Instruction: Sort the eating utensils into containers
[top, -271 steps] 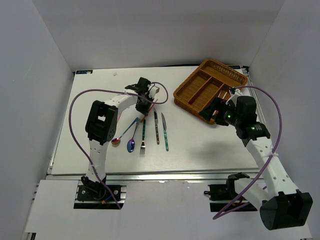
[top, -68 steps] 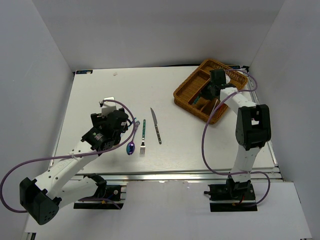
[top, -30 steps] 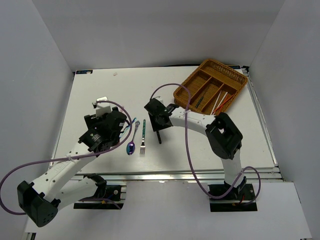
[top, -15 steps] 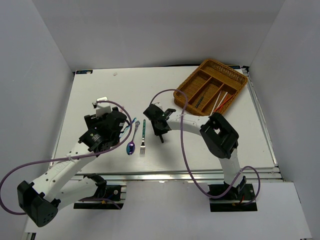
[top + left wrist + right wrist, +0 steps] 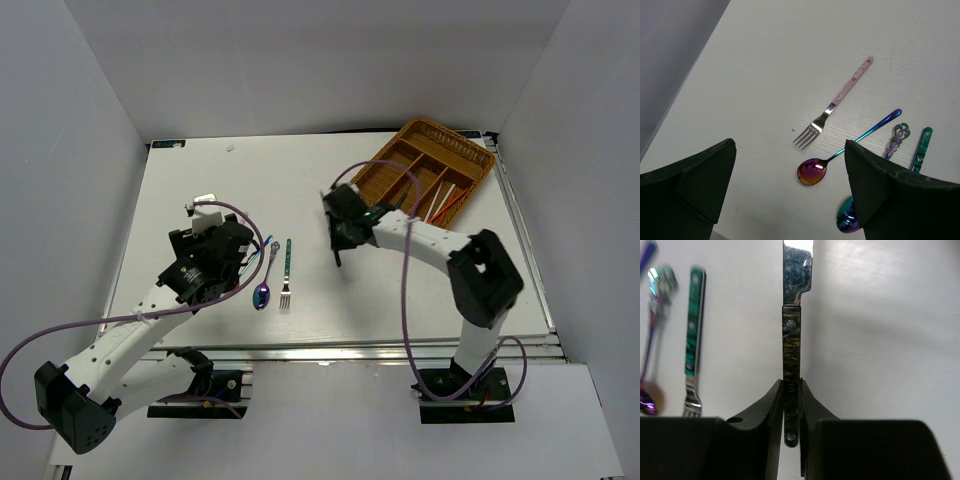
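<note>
I will set the knife down, which now hangs off the table, with my right gripper next to the dark utensil in the wicker tray's middle slot (image 5: 414, 190).
My right gripper (image 5: 791, 390) is shut on the handle end of a knife (image 5: 792, 335) with a dark mottled handle. In the top view the knife (image 5: 338, 256) hangs off the table, left of the brown wicker tray (image 5: 372, 190). My left gripper (image 5: 790, 146) stands open above a pink-handled fork (image 5: 835, 106) and an iridescent spoon (image 5: 812, 171), touching neither. A second spoon (image 5: 262, 291) and a teal-handled fork (image 5: 286, 272) lie beside them. Inside the tray lie red and pale chopsticks (image 5: 441, 204) and a dark utensil (image 5: 398, 204).
The tray sits at the table's back right corner, near the right wall. White walls close in the table on three sides. The left arm's purple cable (image 5: 250, 222) loops over the utensils on the left.
My right gripper has closed on the knife, lifted it off the table and carried it right toward the tray. The left arm has risen and moved left, opening its gripper.
</note>
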Motion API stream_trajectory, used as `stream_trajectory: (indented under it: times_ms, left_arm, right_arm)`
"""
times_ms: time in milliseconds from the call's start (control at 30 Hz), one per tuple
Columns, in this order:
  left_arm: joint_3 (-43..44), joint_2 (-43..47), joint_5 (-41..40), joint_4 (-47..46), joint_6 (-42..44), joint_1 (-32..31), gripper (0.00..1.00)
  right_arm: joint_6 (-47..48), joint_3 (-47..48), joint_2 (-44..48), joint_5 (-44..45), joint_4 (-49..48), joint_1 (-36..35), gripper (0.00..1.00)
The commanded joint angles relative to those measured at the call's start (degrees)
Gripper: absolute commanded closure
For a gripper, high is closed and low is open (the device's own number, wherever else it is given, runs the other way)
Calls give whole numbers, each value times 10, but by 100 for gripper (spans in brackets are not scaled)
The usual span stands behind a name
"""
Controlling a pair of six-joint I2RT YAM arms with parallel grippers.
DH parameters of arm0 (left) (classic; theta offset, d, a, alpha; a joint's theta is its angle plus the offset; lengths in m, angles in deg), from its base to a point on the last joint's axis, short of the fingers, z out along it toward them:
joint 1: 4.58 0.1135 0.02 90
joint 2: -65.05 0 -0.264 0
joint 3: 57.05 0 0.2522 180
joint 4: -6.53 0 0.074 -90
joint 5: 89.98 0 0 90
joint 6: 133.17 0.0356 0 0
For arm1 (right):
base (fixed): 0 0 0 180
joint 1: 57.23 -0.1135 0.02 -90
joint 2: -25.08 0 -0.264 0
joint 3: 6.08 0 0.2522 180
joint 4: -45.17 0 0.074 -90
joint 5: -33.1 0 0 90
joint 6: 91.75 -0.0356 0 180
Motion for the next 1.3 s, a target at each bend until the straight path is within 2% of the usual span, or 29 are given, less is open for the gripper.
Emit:
stream_trajectory:
  times_ms: [0,133,267,500,733,833,867,900,1000,1067,1133,1167,1233,1267]
  left_arm:
    - [18,12,-3,-2,0,3,2]
    - [18,18,-6,-1,0,3,2]
    - [16,18,-3,-2,-1,3,2]
    - [17,16,-5,-2,0,3,2]
    - [16,12,-1,-3,2,3,2]
    - [17,10,1,-5,4,3,2]
    - [16,8,2,-5,3,3,2]
    - [16,7,3,-5,4,3,2]
    - [16,3,4,-5,6,3,2]
    - [17,0,4,-5,5,3,2]
    - [18,-1,3,-4,5,3,2]
    - [18,0,3,-5,4,3,2]
    - [17,0,2,-6,4,3,2]
    - [16,0,3,-6,3,4,2]
  right_arm:
    - [-25,-32,84,-23,-69,76,100]
    - [-84,-88,131,-39,-135,156,100]
    - [-142,-113,138,-57,-189,235,100]
    - [-189,-18,62,-56,-157,315,100]
    - [-213,18,13,-59,-145,341,99]
    - [-208,31,1,-55,-139,346,88]
    - [-206,34,-1,-51,-132,346,69]
    - [-204,39,-2,-48,-128,347,62]
    - [-193,52,-3,-44,-116,347,53]
    - [-181,54,6,-40,-113,346,40]
    - [-168,53,22,-45,-117,339,39]
    - [-141,54,26,-41,-120,322,35]
    - [-108,68,39,-13,-102,292,34]
    - [-73,69,42,-2,-96,257,28]
